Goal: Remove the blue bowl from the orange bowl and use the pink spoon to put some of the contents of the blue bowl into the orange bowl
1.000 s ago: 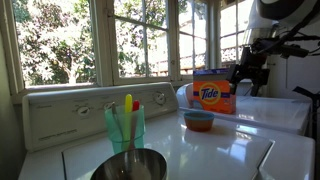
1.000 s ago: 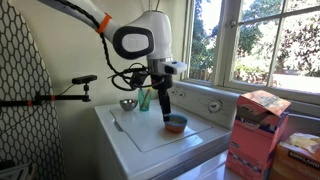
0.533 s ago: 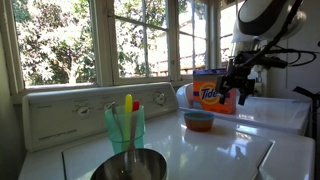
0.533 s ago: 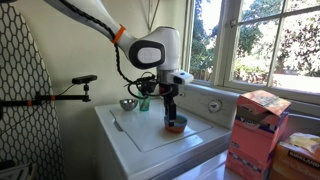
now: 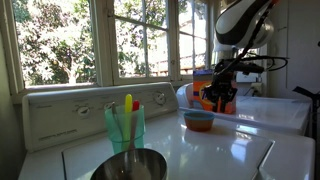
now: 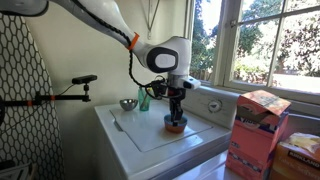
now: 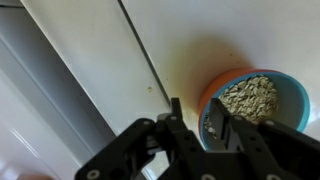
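The gripper's fingers straddle the side of the orange bowl along with the blue bowl, so the robot should shift them and pinch just the blue bowl's rim point(image 7: 210, 97) before lifting.
The light-blue bowl point(image 7: 292, 88) sits nested inside the orange bowl point(image 7: 205, 92) and holds pale seeds point(image 7: 250, 98). In both exterior views the pair point(image 5: 199, 121) point(image 6: 176, 126) rests on the white washer top. My gripper point(image 7: 196, 114) hangs straight over the bowls' near rim, one finger outside the orange wall and the other inside the blue bowl. The jaws are partly drawn in, with a gap still showing beside the outer finger. In an exterior view the pink spoon point(image 5: 115, 114) stands in a green cup point(image 5: 125, 130) by a yellow utensil.
A large steel bowl point(image 5: 130, 166) point(image 6: 127, 103) stands near the green cup point(image 6: 145, 100). An orange detergent box point(image 5: 205, 90) is behind the bowls, and another box point(image 6: 255, 130) stands off the washer. Windows run along the back wall.
The arm has swung in and come down over the nested bowls. The jaws have narrowed from wide open to straddle the rim.
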